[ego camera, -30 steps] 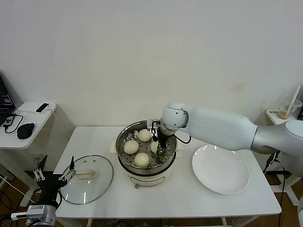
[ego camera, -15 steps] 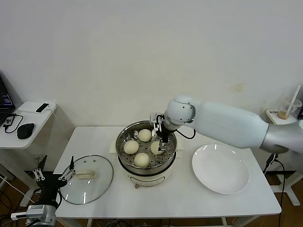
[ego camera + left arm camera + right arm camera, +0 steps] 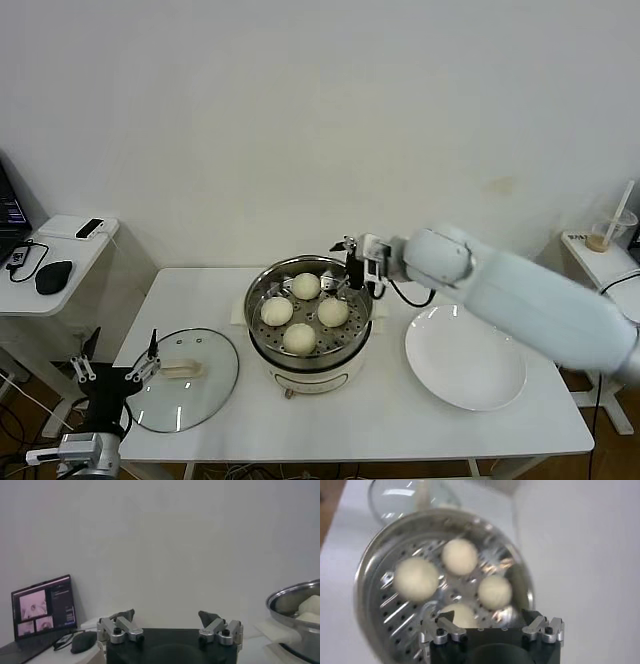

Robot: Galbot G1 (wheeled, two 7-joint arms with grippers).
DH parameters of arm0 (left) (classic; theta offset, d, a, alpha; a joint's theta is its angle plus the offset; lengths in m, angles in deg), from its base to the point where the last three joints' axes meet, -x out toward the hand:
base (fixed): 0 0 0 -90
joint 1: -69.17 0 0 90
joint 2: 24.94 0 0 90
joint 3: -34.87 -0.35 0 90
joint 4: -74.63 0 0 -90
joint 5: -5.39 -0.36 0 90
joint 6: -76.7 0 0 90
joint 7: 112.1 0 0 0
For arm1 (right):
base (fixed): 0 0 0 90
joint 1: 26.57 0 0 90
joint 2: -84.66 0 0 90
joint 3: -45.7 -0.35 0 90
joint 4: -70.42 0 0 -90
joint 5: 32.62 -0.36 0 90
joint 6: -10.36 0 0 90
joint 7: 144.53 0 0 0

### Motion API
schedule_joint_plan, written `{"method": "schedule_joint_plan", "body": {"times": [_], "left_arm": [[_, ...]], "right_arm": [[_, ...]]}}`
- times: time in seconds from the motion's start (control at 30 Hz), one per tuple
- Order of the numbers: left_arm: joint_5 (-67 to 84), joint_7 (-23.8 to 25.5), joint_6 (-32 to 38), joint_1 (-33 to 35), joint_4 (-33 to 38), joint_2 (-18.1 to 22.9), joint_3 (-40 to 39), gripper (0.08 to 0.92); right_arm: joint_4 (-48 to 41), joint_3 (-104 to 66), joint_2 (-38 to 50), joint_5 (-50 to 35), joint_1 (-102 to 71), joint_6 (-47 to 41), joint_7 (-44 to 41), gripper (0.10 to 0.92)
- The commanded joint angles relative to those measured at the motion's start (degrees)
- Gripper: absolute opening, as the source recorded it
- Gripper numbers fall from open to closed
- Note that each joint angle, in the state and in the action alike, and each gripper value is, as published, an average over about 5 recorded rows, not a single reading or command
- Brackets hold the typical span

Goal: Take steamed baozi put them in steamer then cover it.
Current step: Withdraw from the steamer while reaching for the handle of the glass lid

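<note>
Next, my left gripper moves to the glass cover's handle [image 3: 179,370] and closes there, because the baozi are already in the steamer.
The steamer [image 3: 262,345] stands mid-table with several off-white baozi [image 3: 333,312] resting on its perforated tray. My right gripper [image 3: 357,266] hovers open and empty just above the pot's back right rim. In the right wrist view the steamer [image 3: 375,630] and the baozi [image 3: 416,578] lie beyond the gripper [image 3: 491,626], whose jaws stand wide apart. The glass cover [image 3: 185,378] lies flat on the table's left front, handle up. My left gripper [image 3: 112,372] waits open beside the table's left front corner, close to the cover's edge. From the left wrist view, that gripper [image 3: 166,617] holds nothing.
A white plate [image 3: 465,357] sits to the right of the steamer. A side desk at the far left carries a laptop [image 3: 42,605] and a mouse [image 3: 54,275]. A cup with a straw [image 3: 602,238] stands on a stand at the far right.
My right gripper opened, left a baozi on the tray, then rose out of the pot and drew back to the right. The left arm has not moved.
</note>
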Motion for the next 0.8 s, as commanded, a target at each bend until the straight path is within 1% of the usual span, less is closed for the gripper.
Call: {"method": "schedule_joint_plan", "body": {"times": [0.03,0.1,0.23,0.33,0.47,0.63,0.8], "left_arm": [[-1.0,-0.1,0.4,0.3,-0.1,0.4,-0.5,0.823],[-1.7,-0.1,0.7,0.6,-0.3,0.6,-0.9,0.823],[-5.2,0.2,1.8,0.7,-2.6,0.7,-1.8,0.823],[-11.8,0.1,3.8,-0.1,-6.8,0.6,-2.6,0.823],[-25.8,-0.1,6.3,-1.4,-12.6,0.0,-2.9,0.823],[-42.2,-0.2,5.6,-1.3,-14.8,-2.7,-3.1,0.823],[-60.6,-0.4,7.2,-0.5,-16.2,-6.5,-3.1,0.823]], "right_arm": [[5.6,-40.7,-1.0,8.1,-42.4,26.6,18.4,0.823],[5.6,-48.8,-5.2,9.2,-49.6,32.1,18.1,0.823],[7.5,-63.6,-15.8,11.4,-62.5,38.2,14.3,0.823],[10.2,-71.3,-23.2,11.7,-70.3,39.0,11.0,0.823],[13.8,-77.6,-30.8,10.6,-78.6,37.6,10.2,0.823],[12.8,-81.5,-32.9,11.4,-84.7,37.0,11.7,0.823],[12.3,-84.6,-33.8,13.4,-88.5,37.8,13.2,0.823]]}}
